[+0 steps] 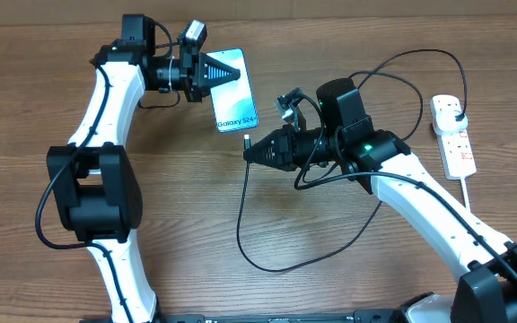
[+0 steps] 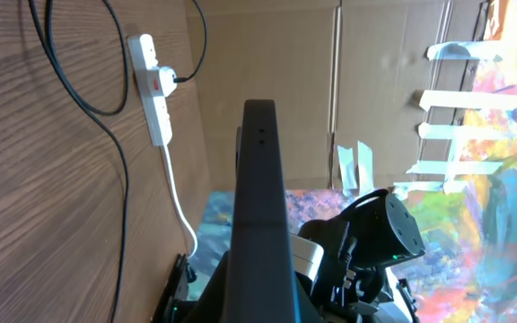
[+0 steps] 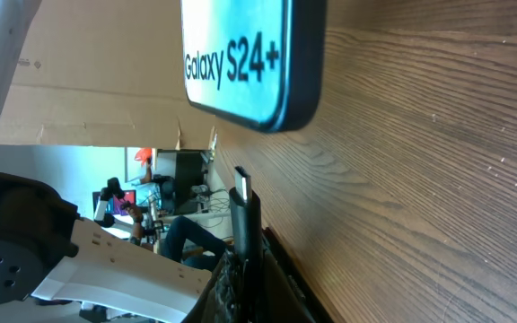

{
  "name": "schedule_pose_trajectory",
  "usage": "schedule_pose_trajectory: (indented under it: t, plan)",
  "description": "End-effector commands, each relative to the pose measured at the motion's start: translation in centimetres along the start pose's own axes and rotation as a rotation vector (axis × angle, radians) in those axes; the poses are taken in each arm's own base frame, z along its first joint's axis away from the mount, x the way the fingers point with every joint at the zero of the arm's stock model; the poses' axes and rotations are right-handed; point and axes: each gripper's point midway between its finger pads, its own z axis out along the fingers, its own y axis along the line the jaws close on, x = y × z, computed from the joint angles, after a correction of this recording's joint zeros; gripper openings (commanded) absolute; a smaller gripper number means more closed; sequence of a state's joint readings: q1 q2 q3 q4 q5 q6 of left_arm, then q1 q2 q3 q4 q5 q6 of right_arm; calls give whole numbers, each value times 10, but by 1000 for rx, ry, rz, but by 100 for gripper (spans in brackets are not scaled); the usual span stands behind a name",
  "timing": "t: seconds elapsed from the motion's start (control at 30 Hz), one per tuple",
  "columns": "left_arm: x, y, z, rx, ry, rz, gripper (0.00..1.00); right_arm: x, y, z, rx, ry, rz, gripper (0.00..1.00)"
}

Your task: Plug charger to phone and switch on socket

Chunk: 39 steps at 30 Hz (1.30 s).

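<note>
My left gripper will release the phone flat on the bare table (image 1: 225, 148) with the charger's connector plugged into its bottom edge.
The phone (image 1: 238, 103) shows its light blue screen with black "Galaxy S24+" text at its near short edge. My left gripper (image 1: 232, 71) is shut on its far end; in the left wrist view the phone (image 2: 263, 179) shows edge-on as a dark slab. My right gripper (image 1: 251, 151) is shut on the charger's connector end (image 3: 245, 211), whose metal tip (image 1: 246, 141) points at the phone's near short edge (image 3: 240, 54), a short gap away. The black cable (image 1: 240, 229) loops over the table to the white plug (image 1: 457, 115), seated in the socket (image 1: 456, 144).
The socket (image 2: 155, 90) lies at the far right with its thick white cord (image 1: 468, 193) trailing toward the front edge. Loose cable loops lie in front of and behind the right arm (image 1: 420, 193). Cardboard walls stand behind the table.
</note>
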State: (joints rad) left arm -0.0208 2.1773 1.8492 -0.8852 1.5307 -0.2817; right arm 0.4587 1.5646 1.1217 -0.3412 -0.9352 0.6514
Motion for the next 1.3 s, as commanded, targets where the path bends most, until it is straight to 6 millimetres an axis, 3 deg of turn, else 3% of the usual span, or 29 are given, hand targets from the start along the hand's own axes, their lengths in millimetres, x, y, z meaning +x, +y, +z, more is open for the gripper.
schedule_pose_trajectory:
  t: [0.0, 1.27]
  plan:
    - [6, -17, 13, 51, 44, 42, 4, 2, 0, 1, -6, 9, 1, 4]
    - [13, -18, 28, 55, 78, 44, 4, -7, -8, -4, 21, -30, 10, 4]
